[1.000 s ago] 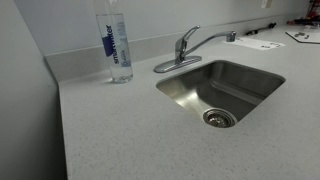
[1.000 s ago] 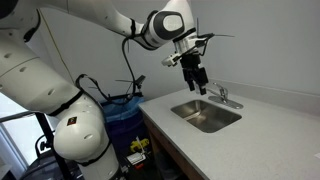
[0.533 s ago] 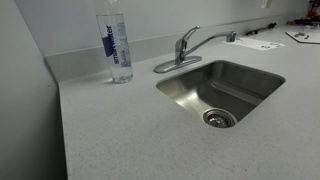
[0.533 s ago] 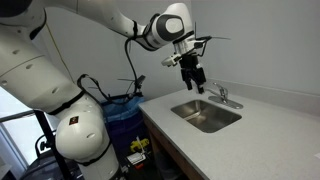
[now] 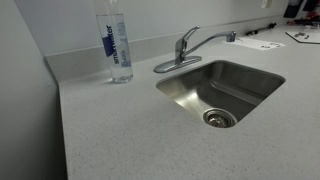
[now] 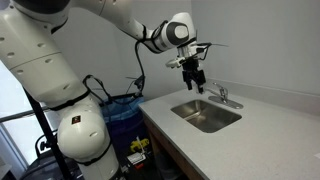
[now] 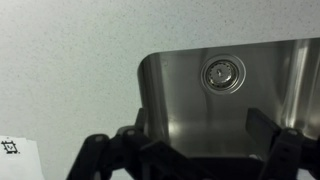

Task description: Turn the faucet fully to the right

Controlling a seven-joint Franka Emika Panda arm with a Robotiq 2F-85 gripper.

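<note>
The robot's gripper will next close and go past the faucet's spout (image 5: 231,37) to the side nearer the bottle, because the spout has to be pushed from that side to turn right.
The chrome faucet (image 5: 186,48) stands behind the steel sink (image 5: 222,88), its slim spout reaching over the basin's back edge. It also shows small in an exterior view (image 6: 222,96). My gripper (image 6: 194,80) hangs in the air above the sink basin, close to the faucet. In the wrist view the gripper (image 7: 198,140) is open and empty, its two dark fingers framing the sink basin (image 7: 200,100) and drain (image 7: 222,73) below. The faucet is out of the wrist view.
A tall clear water bottle (image 5: 117,42) with a blue label stands on the speckled counter (image 5: 120,130) left of the faucet. Papers (image 5: 262,43) lie on the far counter. A wall runs behind the sink. A blue bin (image 6: 120,120) stands beside the counter.
The arm has shifted a little and the gripper has moved slightly toward the sink. The faucet and bottle have not moved.
</note>
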